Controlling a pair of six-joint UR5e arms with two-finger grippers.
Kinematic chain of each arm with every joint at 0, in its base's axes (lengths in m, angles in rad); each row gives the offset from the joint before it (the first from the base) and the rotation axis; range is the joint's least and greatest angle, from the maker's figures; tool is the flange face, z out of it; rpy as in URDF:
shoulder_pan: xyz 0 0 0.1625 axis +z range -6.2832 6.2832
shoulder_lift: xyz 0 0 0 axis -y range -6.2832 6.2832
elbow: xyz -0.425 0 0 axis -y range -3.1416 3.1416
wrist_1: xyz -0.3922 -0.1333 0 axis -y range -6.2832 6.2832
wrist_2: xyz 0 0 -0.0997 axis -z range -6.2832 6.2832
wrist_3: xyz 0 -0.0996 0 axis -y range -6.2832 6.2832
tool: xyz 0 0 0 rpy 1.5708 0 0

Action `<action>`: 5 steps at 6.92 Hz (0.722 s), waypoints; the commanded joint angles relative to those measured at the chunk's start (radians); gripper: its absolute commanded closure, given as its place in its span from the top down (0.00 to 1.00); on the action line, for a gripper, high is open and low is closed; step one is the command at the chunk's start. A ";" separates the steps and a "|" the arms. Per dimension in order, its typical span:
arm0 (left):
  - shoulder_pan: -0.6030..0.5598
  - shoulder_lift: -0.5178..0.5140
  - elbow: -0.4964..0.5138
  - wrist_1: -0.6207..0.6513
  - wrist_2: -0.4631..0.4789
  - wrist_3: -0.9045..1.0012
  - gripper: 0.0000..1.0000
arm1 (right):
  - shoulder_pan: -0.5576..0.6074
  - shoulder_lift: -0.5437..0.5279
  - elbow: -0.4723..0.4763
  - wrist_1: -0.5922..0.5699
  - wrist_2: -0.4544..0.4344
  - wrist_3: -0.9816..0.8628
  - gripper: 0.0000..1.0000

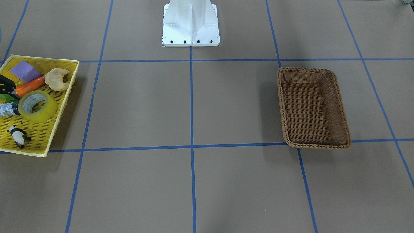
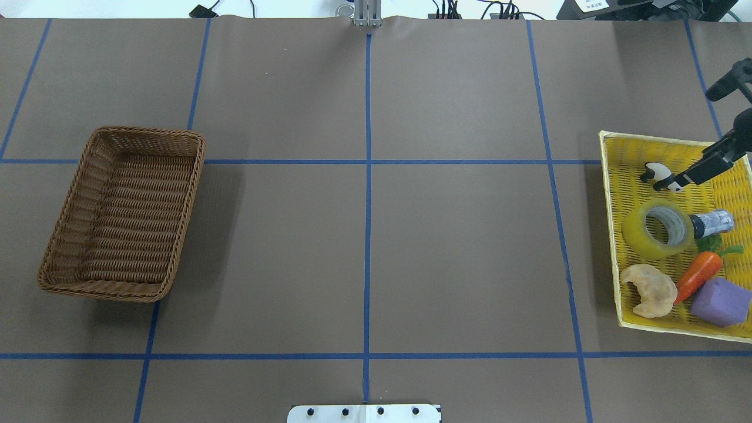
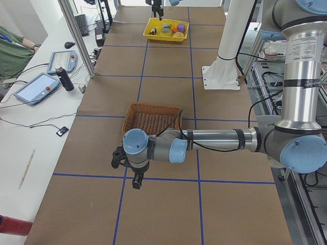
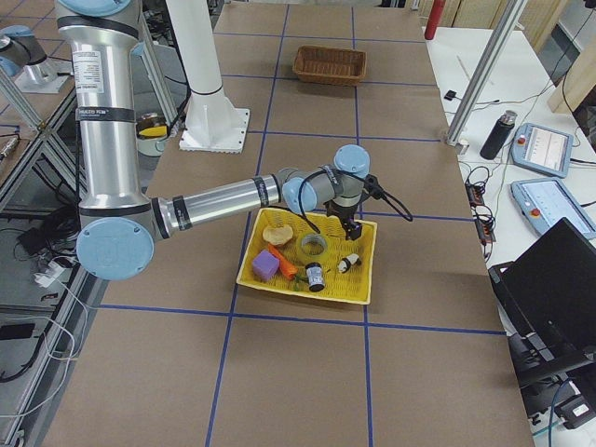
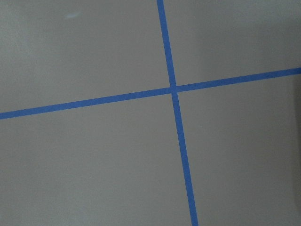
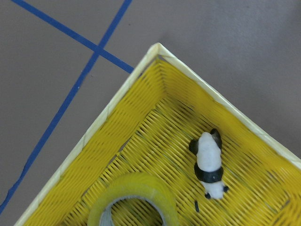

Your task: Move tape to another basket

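My right gripper should close on the tape's side [image 1: 26, 109] [image 6: 169, 217] beside the small bottle, with one finger inside the tape's hole.
The tape [image 2: 658, 229], a yellow translucent roll with a pale core, lies flat in the yellow mesh tray [image 2: 611, 176] at the robot's far right. It also shows in the front view [image 1: 38, 105] and at the bottom of the right wrist view [image 6: 136, 197]. My right gripper [image 4: 351, 231] hangs over the tray's far part, above the panda toy and beside the tape, touching nothing. Its jaws look open and empty in the top view [image 1: 8, 88]. The brown wicker basket [image 2: 126, 132] stands empty at the left. My left gripper [image 3: 132, 176] hovers over bare table beside the basket; I cannot tell its state.
The tray also holds a panda toy [image 2: 661, 174], a small bottle [image 2: 714, 223], a carrot [image 2: 698, 275], a croissant [image 2: 649, 289] and a purple block [image 2: 721, 301]. The white robot pedestal [image 1: 190, 24] stands mid-table on the robot's side. Blue tape lines cross the brown table.
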 commanded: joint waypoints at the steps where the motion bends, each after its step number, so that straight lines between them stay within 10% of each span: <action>1: 0.002 -0.003 0.046 -0.050 0.003 -0.002 0.98 | -0.043 -0.027 -0.029 0.113 0.005 0.100 1.00; 5: 0.003 -0.006 0.051 -0.050 0.002 -0.007 0.98 | -0.074 0.004 -0.095 0.111 -0.009 -0.063 1.00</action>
